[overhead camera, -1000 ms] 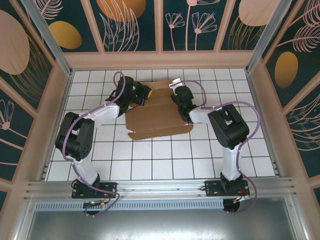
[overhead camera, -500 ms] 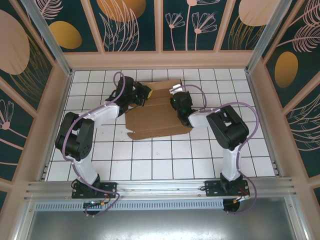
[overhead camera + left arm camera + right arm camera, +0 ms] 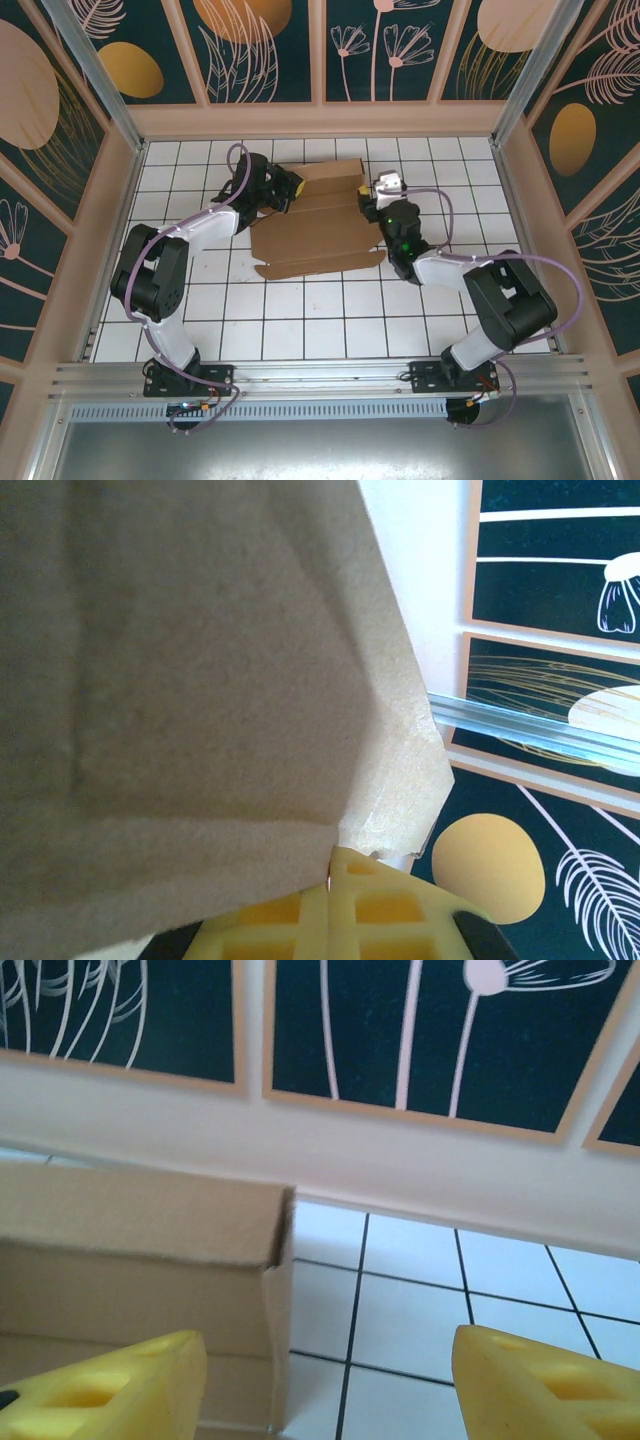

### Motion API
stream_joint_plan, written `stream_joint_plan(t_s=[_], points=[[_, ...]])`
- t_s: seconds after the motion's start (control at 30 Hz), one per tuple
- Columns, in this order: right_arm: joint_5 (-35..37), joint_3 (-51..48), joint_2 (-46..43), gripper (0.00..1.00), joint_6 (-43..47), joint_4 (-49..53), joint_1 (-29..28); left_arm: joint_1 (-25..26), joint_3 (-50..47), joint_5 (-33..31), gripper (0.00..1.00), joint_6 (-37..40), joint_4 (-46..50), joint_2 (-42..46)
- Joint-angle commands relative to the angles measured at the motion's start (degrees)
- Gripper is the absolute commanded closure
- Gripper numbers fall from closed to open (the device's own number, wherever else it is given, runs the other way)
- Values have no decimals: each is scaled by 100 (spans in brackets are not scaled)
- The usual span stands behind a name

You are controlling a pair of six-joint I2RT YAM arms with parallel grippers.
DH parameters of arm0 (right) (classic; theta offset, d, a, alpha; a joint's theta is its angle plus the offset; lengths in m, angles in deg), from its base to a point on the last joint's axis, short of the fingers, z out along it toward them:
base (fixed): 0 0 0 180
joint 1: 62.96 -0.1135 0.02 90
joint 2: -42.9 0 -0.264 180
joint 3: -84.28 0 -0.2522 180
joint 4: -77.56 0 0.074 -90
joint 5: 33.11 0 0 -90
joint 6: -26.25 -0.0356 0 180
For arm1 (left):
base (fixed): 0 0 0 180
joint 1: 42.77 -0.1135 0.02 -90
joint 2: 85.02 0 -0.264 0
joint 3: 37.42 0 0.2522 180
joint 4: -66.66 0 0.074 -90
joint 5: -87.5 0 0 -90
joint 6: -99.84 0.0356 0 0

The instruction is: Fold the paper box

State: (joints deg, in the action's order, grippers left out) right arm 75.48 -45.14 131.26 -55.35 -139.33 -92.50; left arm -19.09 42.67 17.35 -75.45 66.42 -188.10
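Observation:
The paper box sits far back near the pale wall, so next the right gripper pinches the paper box's free back corner (image 3: 358, 172), and both grippers pull it closer before folding.
The paper box (image 3: 315, 228) is brown cardboard lying partly folded on the white tiled floor, its back wall raised. My left gripper (image 3: 292, 187) is at the box's back left corner, shut on a cardboard flap. In the left wrist view the yellow fingers (image 3: 345, 915) pinch the flap's edge and the cardboard (image 3: 190, 680) covers most of the picture. My right gripper (image 3: 381, 190) stands open just right of the box's back right end. In the right wrist view the box (image 3: 130, 1250) lies ahead and left of the gripper (image 3: 330, 1380), apart from both yellow fingertips (image 3: 545, 1375).
The pale back wall (image 3: 330, 120) runs close behind the box. Side walls (image 3: 110, 230) close in the tiled floor. Bare tiles (image 3: 320, 310) stretch between the box and the arm bases. The right arm's elbow (image 3: 510, 305) sits low at the right.
My right gripper has opened, let go of the box's right end and drawn back to the right, its elbow swinging out right. The left gripper has kept its hold.

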Motion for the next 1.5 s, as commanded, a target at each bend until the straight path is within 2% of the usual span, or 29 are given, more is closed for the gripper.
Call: stream_joint_plan(t_s=[0.0, 0.17, 0.33, 0.57, 0.87, 1.1, 1.17, 1.37, 1.4, 1.47], points=[[-527, 202, -25, 34, -375, 154, 247, 41, -43, 0, 100, -54, 398, -101], [-1217, 335, 559, 35, 372, 67, 293, 40, -38, -26, 100, -25, 396, -40], [-1692, 591, 996, 35, 694, 94, 421, 36, 65, 6, 100, 37, 530, -37], [-1246, 1116, 1625, 33, 1011, 145, 453, 40, 71, 58, 100, 38, 530, -44], [-1677, 1889, 2199, 39, 1259, 495, 638, 39, 179, 132, 100, 39, 565, -101], [-1745, 2345, 2460, 44, 1313, 943, 659, 40, 257, 150, 100, 3, 574, -149], [-1750, 2486, 2494, 49, 1245, 1235, 668, 40, 289, 159, 100, -11, 574, -156], [-1817, 2389, 2419, 82, 1180, 1383, 552, 40, 302, 172, 100, -51, 598, -130], [-1798, 2339, 2380, 86, 1156, 1367, 516, 40, 302, 167, 100, -46, 632, -104], [-1676, 2173, 2282, 87, 1090, 1285, 446, 40, 269, 128, 100, -48, 686, -29]])
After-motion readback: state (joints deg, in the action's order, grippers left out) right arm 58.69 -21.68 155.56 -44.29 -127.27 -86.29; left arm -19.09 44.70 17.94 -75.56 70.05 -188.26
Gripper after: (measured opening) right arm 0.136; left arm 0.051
